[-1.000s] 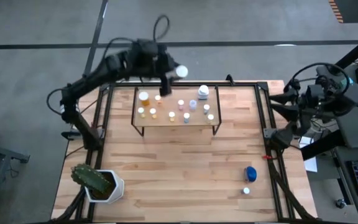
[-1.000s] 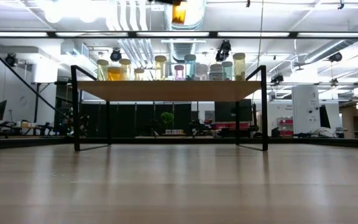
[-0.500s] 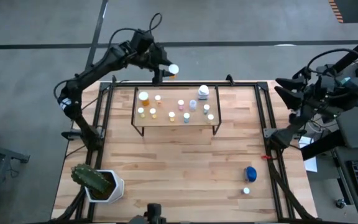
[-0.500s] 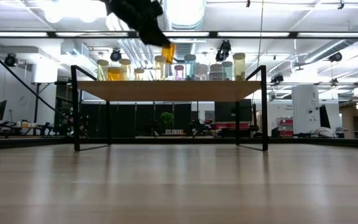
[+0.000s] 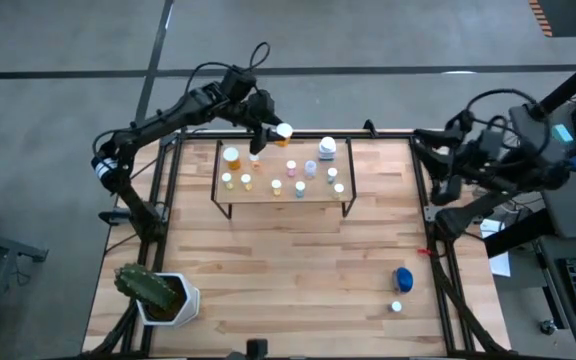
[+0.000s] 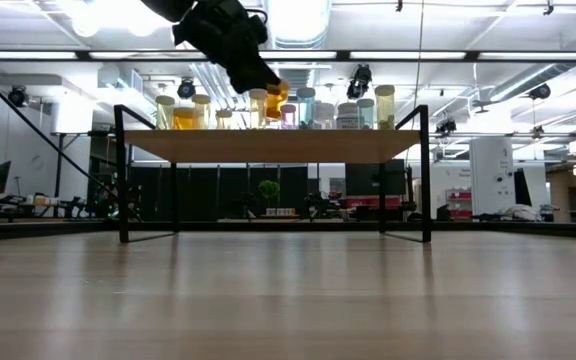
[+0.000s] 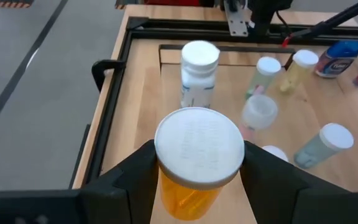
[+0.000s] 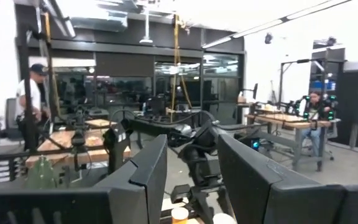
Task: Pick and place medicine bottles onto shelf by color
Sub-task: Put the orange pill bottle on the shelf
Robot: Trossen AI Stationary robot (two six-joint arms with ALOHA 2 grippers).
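My left gripper will let go of the orange bottle on the shelf's far edge (image 5: pixel 292 152) (image 7: pixel 174 180), where it will be beside the big white bottle.
My left gripper (image 5: pixel 274 134) is shut on an orange, white-capped medicine bottle (image 7: pixel 197 163), just above the middle of the shelf's far edge. The shelf is a small light-wood board on black legs (image 6: pixel 122 180). It carries several orange, pink, pale blue and white bottles (image 5: pixel 298 172). A wider blue bottle (image 5: pixel 403 278) and a tiny white-capped one (image 5: pixel 396 307) stand on the table at the near right. My right gripper (image 8: pixel 194 180) is open and empty over the table's right edge. My left gripper pinches the orange bottle's body just under the white cap (image 7: pixel 188 196) between its two fingers (image 7: pixel 132 177). The fingers slant in from the far left. The bottle is cap up, slightly tilted, and lifted clear above the shelf top (image 6: pixel 276 98).
A white pot with a green cactus (image 5: pixel 158 295) stands at the table's near left corner. The black table frame (image 5: pixel 173 175) runs along the edges. The wide middle of the tabletop (image 5: pixel 288 270) in front of the shelf is bare wood.
My left gripper has carried the orange bottle down from high up, and a little toward the near edge, until it is just above the middle of the shelf's far edge. My right arm has swung from outside the table toward its right edge.
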